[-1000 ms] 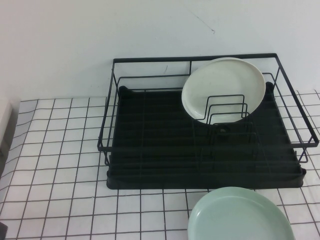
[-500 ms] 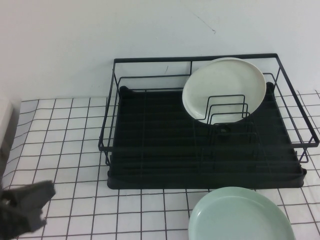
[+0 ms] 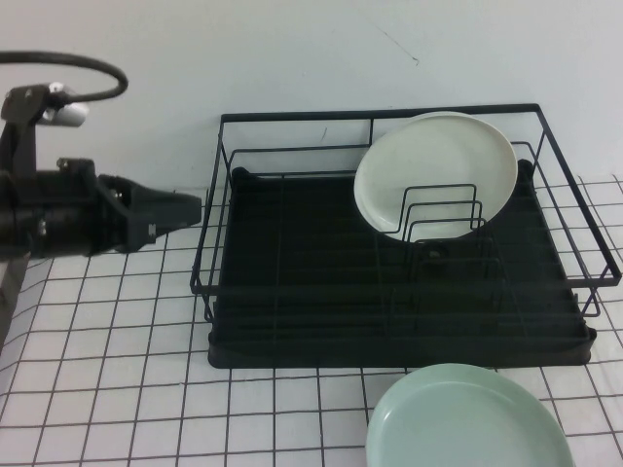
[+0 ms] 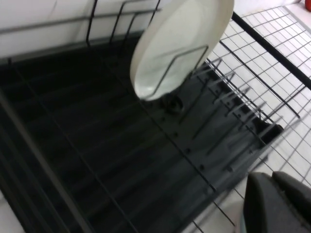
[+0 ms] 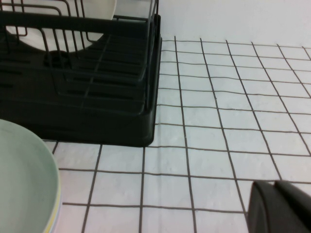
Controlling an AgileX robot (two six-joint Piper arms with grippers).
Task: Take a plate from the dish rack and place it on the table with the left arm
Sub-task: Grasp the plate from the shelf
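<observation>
Next, I close my left gripper on the off-white plate's upper rim (image 3: 384,134), on the side nearest that gripper, above the wire dividers of the dish rack.
The off-white plate (image 3: 435,173) stands upright in the wire dividers at the back right of the black dish rack (image 3: 292,292). My left gripper (image 3: 193,207) hangs above the table (image 3: 107,321), just left of the rack's left wall, pointing at the rack, with its fingers together and empty. In the left wrist view the plate (image 4: 180,43) stands far across the rack's black tray (image 4: 87,145), and the left gripper (image 4: 271,175) is shut. My right gripper (image 5: 274,183) is shut and empty, low over the table (image 5: 218,121), to the right of the rack (image 5: 97,107).
A mint-green plate (image 3: 467,418) lies on the table in front of the rack's right half; its rim also shows in the right wrist view (image 5: 24,179). A white wall stands behind the rack. Gridded cloth lies to the left of and in front of the rack.
My left arm has come up from the lower left corner and now reaches toward the rack's left wall at about top-rail height. The plates and the rack have not moved.
</observation>
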